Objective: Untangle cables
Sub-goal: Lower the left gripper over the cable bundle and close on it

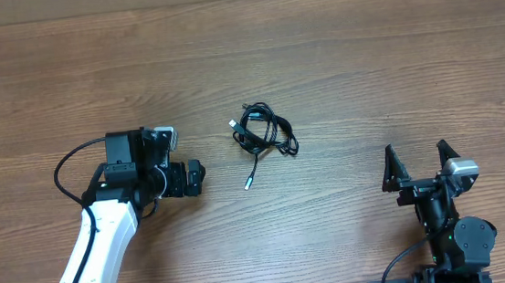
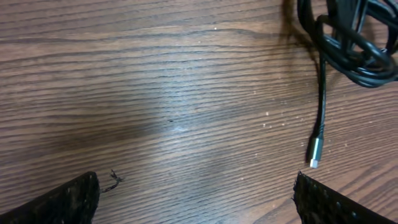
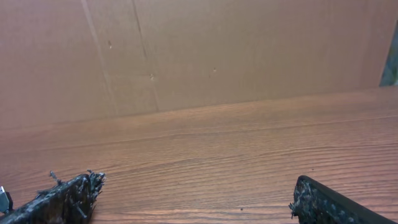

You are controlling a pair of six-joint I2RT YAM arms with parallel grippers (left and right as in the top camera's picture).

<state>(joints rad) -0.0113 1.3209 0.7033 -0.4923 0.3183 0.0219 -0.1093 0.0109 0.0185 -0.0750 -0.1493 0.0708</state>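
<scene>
My left gripper is to go next to the loops (image 1: 240,140) (image 2: 306,18) beside the USB plug on the knot of black cables and close on them.
The cables (image 1: 265,131) lie as a small black knot on the wooden table (image 1: 364,58), a little past its middle. One loose end runs toward me and ends in a silver plug tip (image 1: 248,183). My left gripper (image 1: 199,176) stands open just left of that tip, pointing down at the table, nothing between its fingers. In the left wrist view the knot (image 2: 354,43) fills the top right corner, and the plug tip (image 2: 315,151) lies just ahead of the right finger (image 2: 317,202). My right gripper (image 1: 416,159) is open near the front right, far from the cables, which its wrist view does not show.
A brown cardboard wall (image 3: 217,50) stands beyond the table's far edge in the right wrist view. A thick black arm cable (image 1: 61,172) loops out to the left of my left arm. Bare wood surrounds the knot on all sides.
</scene>
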